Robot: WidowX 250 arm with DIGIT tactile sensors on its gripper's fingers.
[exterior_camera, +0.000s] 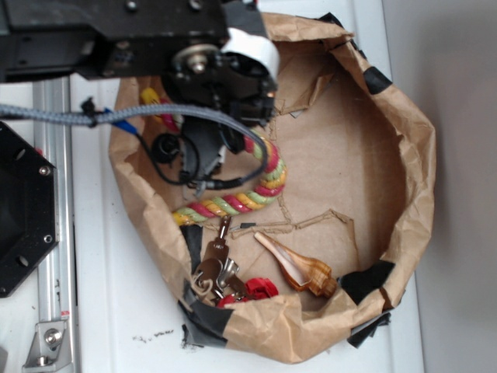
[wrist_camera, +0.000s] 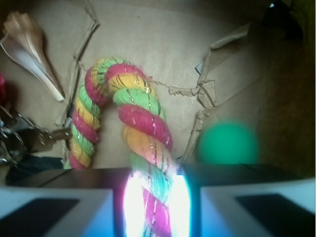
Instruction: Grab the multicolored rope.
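Next, I open, move forward and grip the multicolored rope closer to the bend (wrist_camera: 138, 102), because my gripper holds one leg of it well short of its bend.
The multicolored rope (exterior_camera: 260, 190), twisted from red, yellow and light-green strands, is held by one leg, lifted partly off the brown paper floor of a paper-lined basin (exterior_camera: 411, 155). In the wrist view the rope (wrist_camera: 143, 123) bends like a hook, and one leg runs straight down between my two fingers. My gripper (wrist_camera: 157, 200) has its jaws tight against both sides of that leg, in strong glare. From the exterior view my gripper (exterior_camera: 221, 144) hangs over the rope's upper part, with the fingertips hidden under the arm.
In the wrist view a blurry green spot (wrist_camera: 227, 143) shows just right of the rope. A seashell (exterior_camera: 299, 268) and a bunch of keys (exterior_camera: 213, 268) with a red piece (exterior_camera: 260, 289) lie at the basin's near side. The grey braided cable (exterior_camera: 78, 116) crosses the left rim.
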